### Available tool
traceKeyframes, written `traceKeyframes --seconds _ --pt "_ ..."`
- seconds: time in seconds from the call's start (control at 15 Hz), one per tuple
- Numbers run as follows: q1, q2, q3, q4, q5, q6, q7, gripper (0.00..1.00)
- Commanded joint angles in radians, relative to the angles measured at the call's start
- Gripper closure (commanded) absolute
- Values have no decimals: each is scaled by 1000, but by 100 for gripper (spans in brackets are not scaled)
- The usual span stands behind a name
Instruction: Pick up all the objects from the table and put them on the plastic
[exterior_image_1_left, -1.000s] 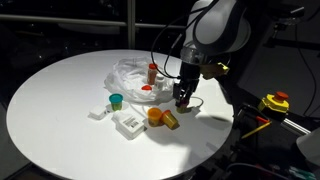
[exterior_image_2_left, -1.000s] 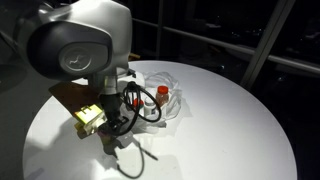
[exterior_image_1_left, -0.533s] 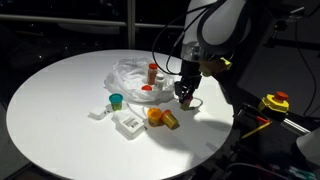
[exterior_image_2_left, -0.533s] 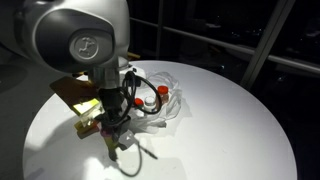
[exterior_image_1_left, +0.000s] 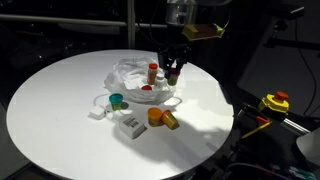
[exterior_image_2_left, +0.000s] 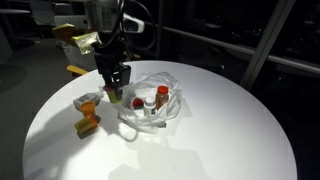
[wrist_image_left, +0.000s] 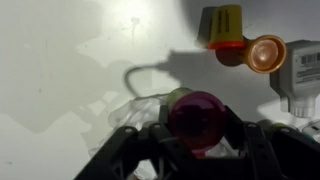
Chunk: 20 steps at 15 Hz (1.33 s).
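Note:
Next, my gripper lets go of the small item on the plastic (exterior_image_1_left: 138, 81) next to the red-capped bottle, on the side of the bottle toward the green cup.
My gripper (exterior_image_1_left: 172, 74) is shut on a small item with a dark red round top (wrist_image_left: 195, 118) and holds it in the air by the near edge of the crumpled clear plastic (exterior_image_1_left: 130, 75). It also shows in an exterior view (exterior_image_2_left: 115, 94). On the plastic (exterior_image_2_left: 170, 108) stand a red-capped bottle (exterior_image_1_left: 152, 71) and a second red-topped item (exterior_image_1_left: 147, 88). On the white table (exterior_image_1_left: 60, 100) lie a green cup (exterior_image_1_left: 116, 100), a white bottle (exterior_image_1_left: 128, 123), a small white piece (exterior_image_1_left: 97, 113) and two orange items (exterior_image_1_left: 155, 117) (exterior_image_1_left: 170, 121).
In the wrist view a yellow-orange item (wrist_image_left: 222, 27), an orange round one (wrist_image_left: 267, 55) and the white bottle (wrist_image_left: 302, 70) lie below. A cable's shadow crosses the table. A yellow and red button box (exterior_image_1_left: 275, 102) sits off the table. The surroundings are dark.
My gripper has risen from the table surface with the dark red-topped item and moved toward the plastic. The other objects have not moved.

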Motion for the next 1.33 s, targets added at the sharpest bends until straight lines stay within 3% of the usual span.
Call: traceKeyframes --seconds 0.0,0.87,1.27 --pt "-39 71 22 149 18 -24 -24 72" --pt "-114 535 36 694 131 -110 -89 72" --pt "-147 645 47 799 186 -96 -106 72"
